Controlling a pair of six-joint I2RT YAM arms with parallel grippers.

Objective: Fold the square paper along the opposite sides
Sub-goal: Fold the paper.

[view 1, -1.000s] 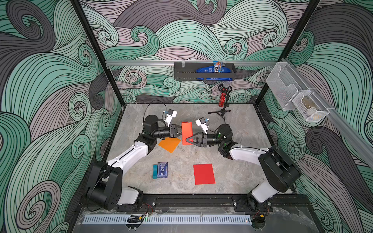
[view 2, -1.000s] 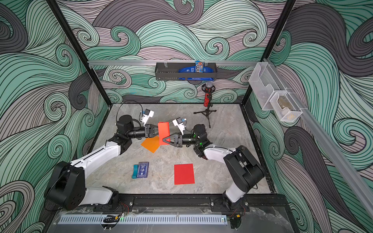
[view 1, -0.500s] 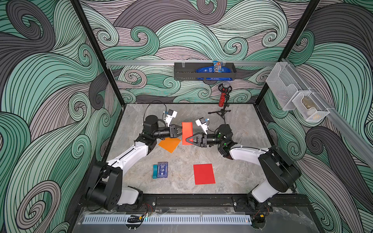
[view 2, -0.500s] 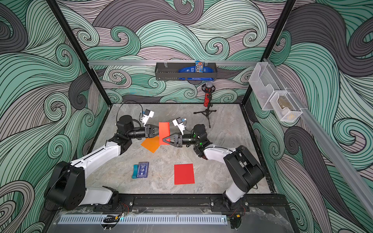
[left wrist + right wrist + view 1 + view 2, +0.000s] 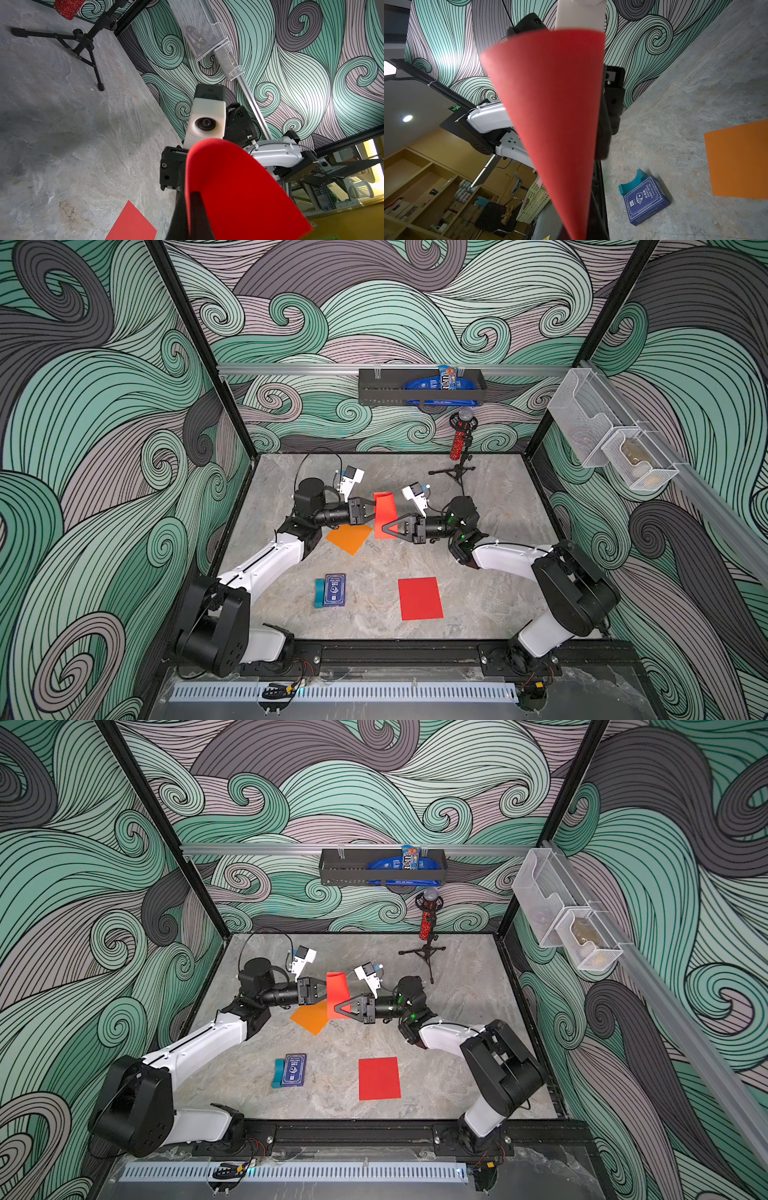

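The square paper's opposite side spreads away from the side in my left gripper, so my left gripper should open and pinch both sides together [image 5: 189, 184].
The square paper is a red sheet [image 5: 385, 512] [image 5: 337, 992] held up off the table between both arms, bent over into a curve. My left gripper [image 5: 371, 510] [image 5: 323, 990] comes from the left and is shut on one edge. In the left wrist view the sheet [image 5: 239, 187] runs between the left gripper's [image 5: 188, 207] dark fingers. My right gripper [image 5: 385, 528] [image 5: 338, 1007] comes from the right and is shut on the paper lower down. In the right wrist view the sheet [image 5: 556, 104] hides one finger of the right gripper [image 5: 591, 176].
An orange sheet [image 5: 349, 537] [image 5: 737, 160] lies on the table under the left gripper. A second red sheet [image 5: 419, 598] [image 5: 133, 224] lies nearer the front. A blue card box [image 5: 334, 590] [image 5: 645, 199] lies front left, and a microphone tripod [image 5: 457, 470] stands at the back.
My right gripper's jaws stay shut on the red paper. The left gripper keeps its hold, and both arms have barely moved.
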